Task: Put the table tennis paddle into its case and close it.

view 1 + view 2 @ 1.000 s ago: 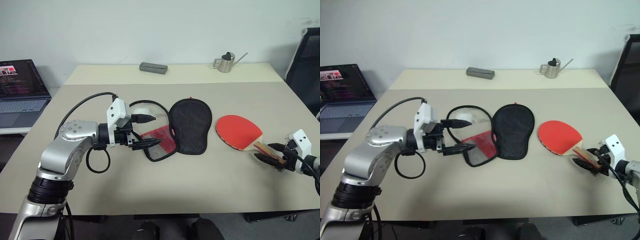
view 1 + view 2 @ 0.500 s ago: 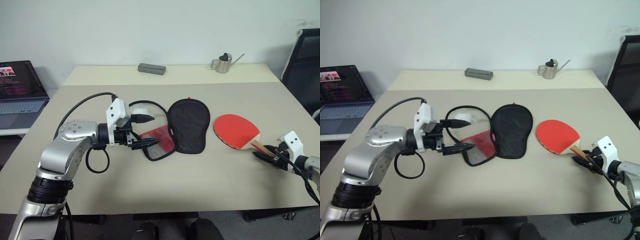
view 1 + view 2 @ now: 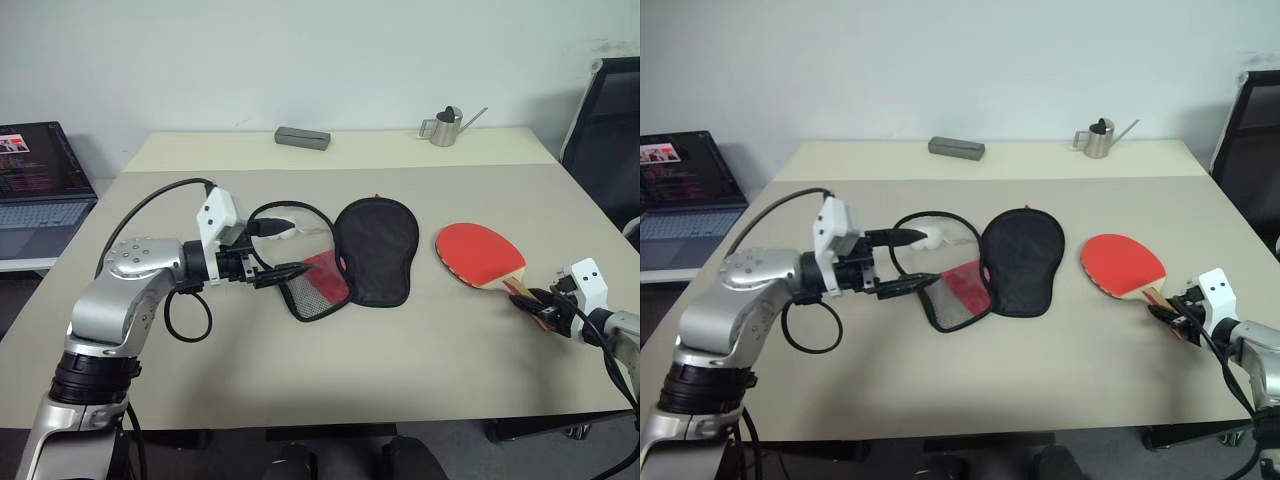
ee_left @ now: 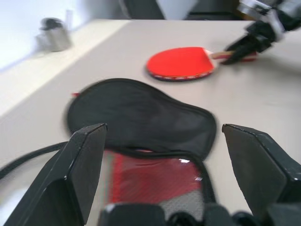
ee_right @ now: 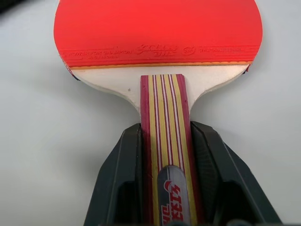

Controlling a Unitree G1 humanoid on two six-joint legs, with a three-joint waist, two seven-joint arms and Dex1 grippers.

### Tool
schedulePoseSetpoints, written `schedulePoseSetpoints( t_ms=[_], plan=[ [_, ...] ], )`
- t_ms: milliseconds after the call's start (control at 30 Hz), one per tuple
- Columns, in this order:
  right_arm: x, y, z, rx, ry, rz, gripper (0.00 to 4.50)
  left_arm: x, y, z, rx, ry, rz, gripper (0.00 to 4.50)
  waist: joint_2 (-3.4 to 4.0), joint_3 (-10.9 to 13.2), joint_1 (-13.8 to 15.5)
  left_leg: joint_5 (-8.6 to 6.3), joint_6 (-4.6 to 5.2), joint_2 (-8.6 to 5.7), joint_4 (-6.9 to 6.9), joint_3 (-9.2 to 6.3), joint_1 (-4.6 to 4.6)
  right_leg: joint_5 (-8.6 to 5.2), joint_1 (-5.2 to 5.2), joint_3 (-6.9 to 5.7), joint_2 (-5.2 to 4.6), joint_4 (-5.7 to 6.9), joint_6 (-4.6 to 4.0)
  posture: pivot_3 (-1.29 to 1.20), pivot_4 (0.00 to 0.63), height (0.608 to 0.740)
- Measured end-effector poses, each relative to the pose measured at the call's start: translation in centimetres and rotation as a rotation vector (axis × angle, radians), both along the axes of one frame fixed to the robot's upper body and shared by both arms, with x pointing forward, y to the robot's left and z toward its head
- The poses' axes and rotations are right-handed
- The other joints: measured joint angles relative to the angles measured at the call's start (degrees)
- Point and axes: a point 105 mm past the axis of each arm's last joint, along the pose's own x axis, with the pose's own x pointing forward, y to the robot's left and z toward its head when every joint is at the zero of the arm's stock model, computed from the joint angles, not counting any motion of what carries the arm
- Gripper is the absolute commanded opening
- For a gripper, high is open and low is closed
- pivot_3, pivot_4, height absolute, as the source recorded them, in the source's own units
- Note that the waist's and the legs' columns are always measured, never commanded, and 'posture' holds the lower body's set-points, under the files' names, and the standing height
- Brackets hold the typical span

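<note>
My right gripper is going to let go of the table tennis paddle on the black flap of the open case (image 3: 377,235), next to the case's mesh half.
The table tennis paddle (image 3: 478,254) lies red face up on the table (image 3: 400,350) at the right, handle toward me. My right gripper (image 3: 534,300) is shut on the striped wooden handle (image 5: 165,117), one black finger (image 5: 126,174) on each side. The case (image 3: 376,250) lies open in the middle: a black flap on the right, a red and mesh half (image 3: 318,286) on the left, and a clear part behind that. My left gripper (image 3: 283,250) is open at the case's left edge and holds nothing. Its wrist view looks over the red panel (image 4: 155,179) and black flap (image 4: 141,113) to the paddle (image 4: 181,63).
A grey rectangular box (image 3: 303,137) and a small metal watering can (image 3: 445,127) stand along the table's far edge. An open laptop (image 3: 35,180) sits on a lower surface at the left. A black chair (image 3: 605,130) stands beside the right edge.
My right gripper has shut on the paddle's handle, and the paddle has shifted slightly right. My left gripper has drawn back a little to the left, still open.
</note>
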Motion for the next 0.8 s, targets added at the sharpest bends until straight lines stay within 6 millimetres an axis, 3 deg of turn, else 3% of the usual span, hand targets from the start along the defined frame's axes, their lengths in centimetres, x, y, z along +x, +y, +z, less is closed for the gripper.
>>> schedulePoseSetpoints(
  t_ms=[200,367,467,567,800],
  plan=[
    [0.9,3.8,4.6,0.045,-0.097,0.076,1.13,0.8,2.7,0.9,-0.023,-0.04,0.102,4.28,0.01,0.01,0.2,-0.02,-0.02,-0.02,-0.07,-0.13,-0.24,0.0,-0.21,-0.08,-0.02,-0.04,-0.01,0.0,0.15,0.74],
    [0.9,7.3,6.4,0.086,-0.117,0.121,1.13,1.1,4.4,0.4,-0.006,-0.042,0.163,4.28,0.01,0.01,0.62,-0.04,0.0,-0.06,-0.08,-0.21,-0.33,0.0,-0.26,-0.11,-0.06,-0.11,-0.01,0.0,0.15,0.74],
    [1.1,10.3,6.4,0.115,-0.102,0.135,1.13,1.1,5.4,0.7,-0.006,-0.054,0.2,4.28,0.01,0.01,0.53,-0.04,0.0,-0.02,-0.1,-0.24,-0.32,0.0,-0.28,-0.12,-0.05,-0.08,-0.01,0.0,0.15,0.74],
    [1.4,13.1,5.1,0.146,-0.055,0.135,1.13,1.1,5.6,0.8,-0.005,-0.072,0.208,4.28,0.01,0.01,0.59,-0.04,0.0,-0.04,-0.1,-0.25,-0.33,0.0,-0.29,-0.11,-0.06,-0.07,-0.01,0.0,0.15,0.74],
    [3.6,16.5,3.7,0.177,-0.031,0.02,1.13,1.3,5.9,0.8,-0.009,-0.074,0.226,4.28,0.02,0.01,0.53,-0.03,-0.01,-0.07,-0.1,-0.23,-0.33,0.0,-0.36,-0.09,-0.06,-0.01,-0.02,0.0,0.15,0.74]
  ],
)
